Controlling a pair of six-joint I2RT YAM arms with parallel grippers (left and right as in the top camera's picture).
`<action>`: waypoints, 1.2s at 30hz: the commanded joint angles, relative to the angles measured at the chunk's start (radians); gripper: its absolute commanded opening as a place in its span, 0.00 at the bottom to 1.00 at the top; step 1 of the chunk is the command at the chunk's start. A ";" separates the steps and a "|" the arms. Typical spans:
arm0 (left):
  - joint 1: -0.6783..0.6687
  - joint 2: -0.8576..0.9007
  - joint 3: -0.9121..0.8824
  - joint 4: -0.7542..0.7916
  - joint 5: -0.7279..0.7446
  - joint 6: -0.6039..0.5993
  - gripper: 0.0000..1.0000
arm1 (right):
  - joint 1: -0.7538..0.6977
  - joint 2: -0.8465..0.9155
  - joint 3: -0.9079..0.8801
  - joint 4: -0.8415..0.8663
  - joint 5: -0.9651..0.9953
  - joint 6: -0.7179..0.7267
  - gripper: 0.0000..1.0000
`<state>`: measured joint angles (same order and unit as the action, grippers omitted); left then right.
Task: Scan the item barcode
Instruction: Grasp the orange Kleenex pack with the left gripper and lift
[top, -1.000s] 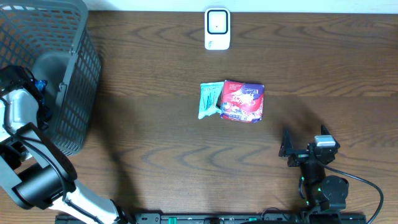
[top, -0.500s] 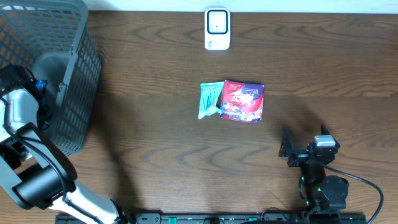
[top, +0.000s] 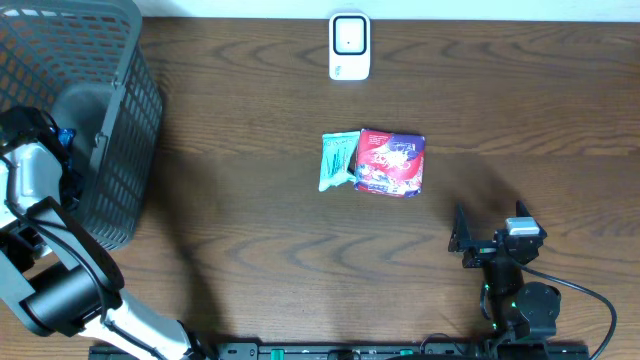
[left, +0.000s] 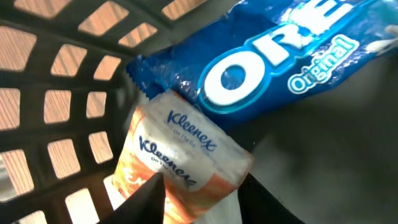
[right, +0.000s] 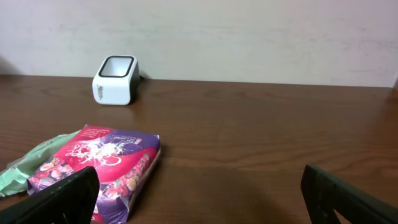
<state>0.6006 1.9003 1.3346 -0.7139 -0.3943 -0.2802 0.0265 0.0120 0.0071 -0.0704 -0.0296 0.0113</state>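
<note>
The Kleenex tissue pack lies slanted across my left gripper's fingers, so I will open and regrip its near end (left: 193, 198) before lifting it from the basket.
In the left wrist view my left gripper (left: 202, 190) is down inside the grey basket (left: 68, 106). Its two dark fingers press on either side of a white and orange Kleenex tissue pack (left: 186, 155). A blue Oreo packet (left: 261, 62) lies just beyond, overlapping the tissue pack's far end. From overhead the left arm (top: 30, 175) reaches into the basket (top: 110, 60) at the far left. The white barcode scanner (top: 349, 45) stands at the back middle of the table. My right gripper (top: 462, 238) rests open near the front right, holding nothing.
A red and purple snack bag (top: 392, 163) and a green packet (top: 337, 160) lie side by side mid-table, between the scanner and the right gripper. The right wrist view shows that bag (right: 99, 162) ahead left and the scanner (right: 115, 79) beyond it.
</note>
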 joint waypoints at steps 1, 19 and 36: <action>0.005 0.008 -0.005 -0.012 -0.003 0.007 0.27 | 0.000 -0.005 -0.002 -0.004 0.002 0.010 0.99; 0.005 0.008 -0.005 -0.026 -0.045 0.018 0.77 | 0.000 -0.005 -0.002 -0.004 0.002 0.010 0.99; 0.017 0.082 -0.005 -0.001 -0.044 0.018 0.78 | 0.000 -0.005 -0.002 -0.004 0.002 0.010 0.99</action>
<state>0.6014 1.9266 1.3346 -0.7227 -0.4213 -0.2615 0.0265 0.0120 0.0071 -0.0704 -0.0296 0.0113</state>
